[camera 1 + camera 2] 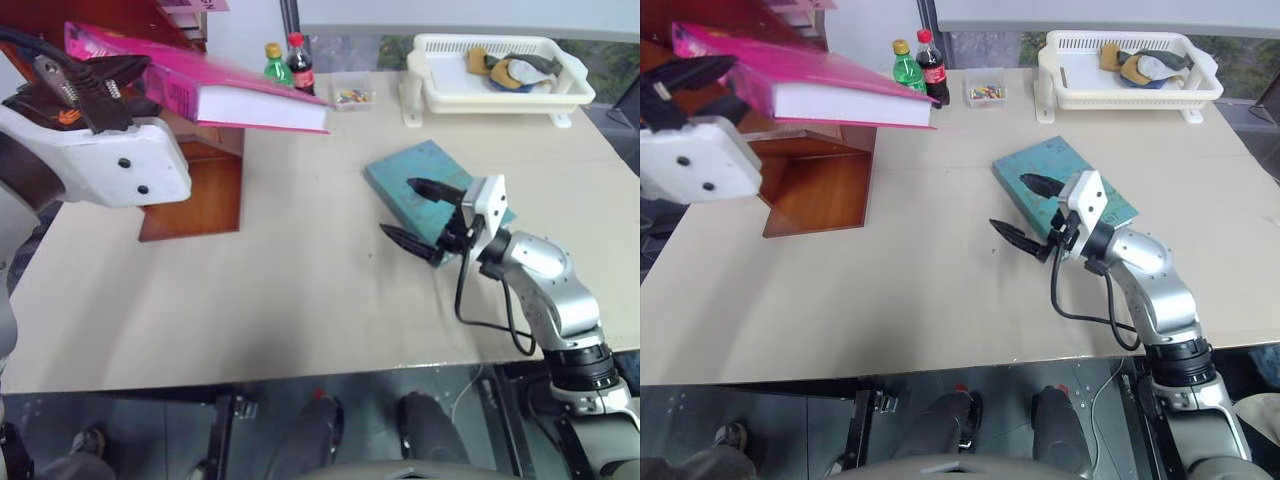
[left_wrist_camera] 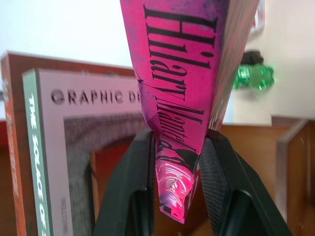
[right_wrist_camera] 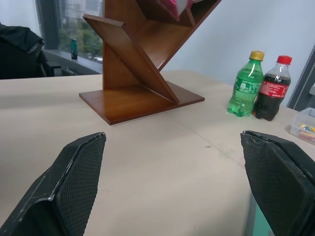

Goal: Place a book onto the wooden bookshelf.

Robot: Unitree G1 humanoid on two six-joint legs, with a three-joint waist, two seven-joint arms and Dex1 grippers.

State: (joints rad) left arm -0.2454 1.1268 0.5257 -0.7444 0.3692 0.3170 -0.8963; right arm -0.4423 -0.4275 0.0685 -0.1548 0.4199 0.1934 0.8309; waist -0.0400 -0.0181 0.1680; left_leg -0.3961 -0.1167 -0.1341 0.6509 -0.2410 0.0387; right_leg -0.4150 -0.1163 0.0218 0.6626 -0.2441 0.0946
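I will set the pink book, now hanging in the air above the table, on the wooden bookshelf's lower section [image 1: 186, 121], near the green bottle, with my left gripper.
The book [image 1: 245, 97], thick and bright pink, hangs nearly level in the air at the left, above the table. My left gripper [image 1: 112, 85] is shut on its near end. In the left wrist view both black fingers [image 2: 133, 187] clamp the pink cover lettered "Hilary Mantel" [image 2: 172, 73]. The wooden bookshelf [image 1: 195, 190], reddish-brown with slanted panels [image 3: 133, 69], stands just behind and under the book. My right gripper [image 1: 420, 215] is open and empty, low over the table at the near edge of a teal-blue book [image 1: 425, 175].
A green bottle [image 1: 275, 65] and a cola bottle [image 1: 300, 62] stand at the back beside a small clear box [image 1: 351, 95]. A white basket tray [image 1: 430, 90] with cloth items sits back right. A grey "Graphic" book [image 2: 74, 147] stands in the shelf.
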